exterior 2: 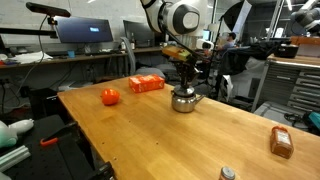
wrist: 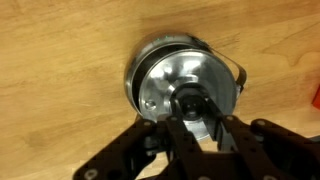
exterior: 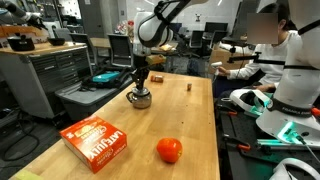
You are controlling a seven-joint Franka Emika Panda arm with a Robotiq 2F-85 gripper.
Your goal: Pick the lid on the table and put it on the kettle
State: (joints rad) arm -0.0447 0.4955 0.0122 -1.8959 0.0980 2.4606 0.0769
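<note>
My gripper should release the lid flat on the silver kettle's round rim (exterior: 143,93) (wrist: 180,87). The lid will then close the kettle's opening.
The kettle (exterior: 139,99) (exterior 2: 184,101) is a small squat silver pot that stands near the long edge of the wooden table. In the wrist view the lid (wrist: 178,72), a shiny silver disc with a dark centre knob, lies over the kettle's rim (wrist: 137,72). My gripper (wrist: 195,122) points straight down over the kettle in both exterior views (exterior: 140,86) (exterior 2: 184,86). Its two fingers sit tight on either side of the lid's knob. The kettle's inside is hidden by the lid.
An orange-red bell pepper (exterior: 169,150) (exterior 2: 110,96) and a red box (exterior: 97,140) (exterior 2: 146,84) lie on the table away from the kettle. A small brown jar (exterior: 190,87) stands beyond it. A brown object (exterior 2: 282,142) lies near a table corner. A person (exterior: 290,60) sits beside the table.
</note>
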